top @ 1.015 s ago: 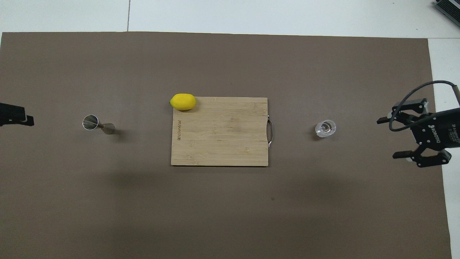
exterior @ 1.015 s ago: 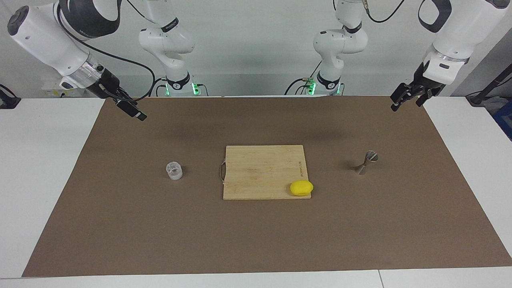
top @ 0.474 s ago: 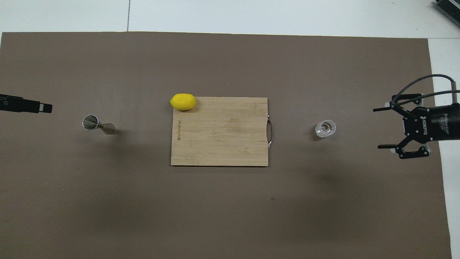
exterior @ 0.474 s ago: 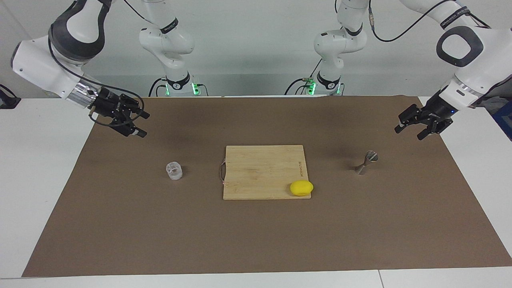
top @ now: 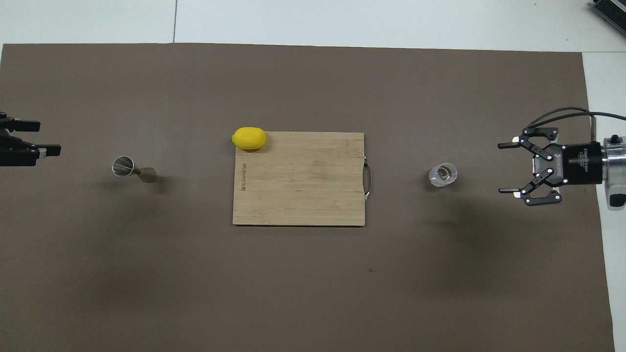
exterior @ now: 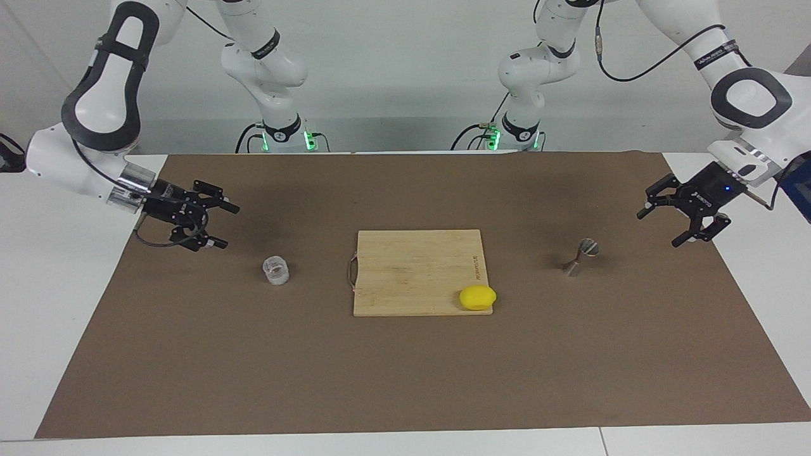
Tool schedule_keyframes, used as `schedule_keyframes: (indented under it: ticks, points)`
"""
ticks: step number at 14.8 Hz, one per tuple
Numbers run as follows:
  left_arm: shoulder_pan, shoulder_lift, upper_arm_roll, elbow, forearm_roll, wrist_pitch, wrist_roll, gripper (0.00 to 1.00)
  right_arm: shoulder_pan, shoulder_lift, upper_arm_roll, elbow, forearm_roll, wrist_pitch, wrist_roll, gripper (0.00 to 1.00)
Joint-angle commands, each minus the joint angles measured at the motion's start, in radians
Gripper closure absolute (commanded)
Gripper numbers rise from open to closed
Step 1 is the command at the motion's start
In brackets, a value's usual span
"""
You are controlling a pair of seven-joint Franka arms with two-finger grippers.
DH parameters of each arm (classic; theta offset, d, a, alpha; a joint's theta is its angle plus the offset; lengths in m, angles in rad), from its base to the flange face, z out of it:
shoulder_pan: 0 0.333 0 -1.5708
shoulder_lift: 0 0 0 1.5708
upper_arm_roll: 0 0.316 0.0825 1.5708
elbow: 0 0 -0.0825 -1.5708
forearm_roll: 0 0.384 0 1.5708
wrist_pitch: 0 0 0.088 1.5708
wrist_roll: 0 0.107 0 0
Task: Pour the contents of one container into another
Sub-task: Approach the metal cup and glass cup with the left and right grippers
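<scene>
My left gripper should move to the steel hourglass jigger next, and there it will close around the jigger's upper half [top: 127, 167], a little below the jigger's open rim.
The small clear glass cup [exterior: 276, 270] [top: 443, 175] stands on the brown mat toward the right arm's end of the table. My right gripper [exterior: 229, 227] [top: 501, 167] is still high above the mat, off to the side of it, open and level. Its fingertips point at the cup with a gap between them and it. The steel hourglass jigger [exterior: 580, 256] [top: 129, 168] stands upright toward the left arm's end. My left gripper [exterior: 657, 229] [top: 49, 138] is open and empty, still high above the mat's edge, to the side of the jigger and apart from it.
A wooden cutting board [exterior: 405, 266] [top: 303, 186] with a metal handle lies mid-table between the two containers. A yellow lemon [exterior: 478, 297] [top: 249, 138] rests on the board's corner farthest from the robots, on the jigger's side. The brown mat [exterior: 405, 380] covers most of the table.
Both arms are coming down from high near the table's robot edge. The right gripper turned level and closed in toward the glass cup; the left gripper dropped partway, off to the side of the jigger. Nothing on the table moved.
</scene>
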Motion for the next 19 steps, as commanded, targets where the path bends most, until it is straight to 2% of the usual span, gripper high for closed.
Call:
schedule_keyframes:
  ticks: [1, 4, 7, 9, 11, 13, 16, 19]
  points:
    - [0.058, 0.062, -0.007, -0.005, -0.130, 0.016, 0.240, 0.00, -0.030, 0.032, 0.011, -0.002, 0.047, -0.029, 0.038, 0.00]
    - [0.076, 0.116, -0.009, -0.006, -0.173, -0.001, 0.360, 0.00, -0.044, 0.094, 0.011, -0.004, 0.085, -0.089, 0.037, 0.00]
    - [0.104, 0.169, -0.012, -0.015, -0.265, -0.102, 0.488, 0.00, -0.072, 0.172, 0.013, 0.013, 0.099, -0.141, 0.012, 0.00]
    - [0.110, 0.194, -0.012, -0.015, -0.330, -0.115, 0.675, 0.00, -0.084, 0.206, 0.013, 0.024, 0.099, -0.129, -0.005, 0.00]
    - [0.125, 0.214, -0.012, -0.015, -0.351, -0.159, 0.751, 0.00, -0.081, 0.249, 0.013, 0.033, 0.148, -0.126, -0.056, 0.00]
    - [0.136, 0.213, -0.015, -0.031, -0.359, -0.202, 0.813, 0.00, -0.085, 0.277, 0.013, 0.035, 0.168, -0.123, -0.075, 0.00]
    - [0.147, 0.205, -0.012, -0.089, -0.473, -0.262, 1.007, 0.00, -0.069, 0.292, 0.014, 0.050, 0.208, -0.083, -0.075, 0.00]
    - [0.145, 0.280, -0.010, -0.094, -0.528, -0.340, 1.131, 0.00, -0.062, 0.323, 0.022, 0.058, 0.210, -0.048, -0.164, 0.00]
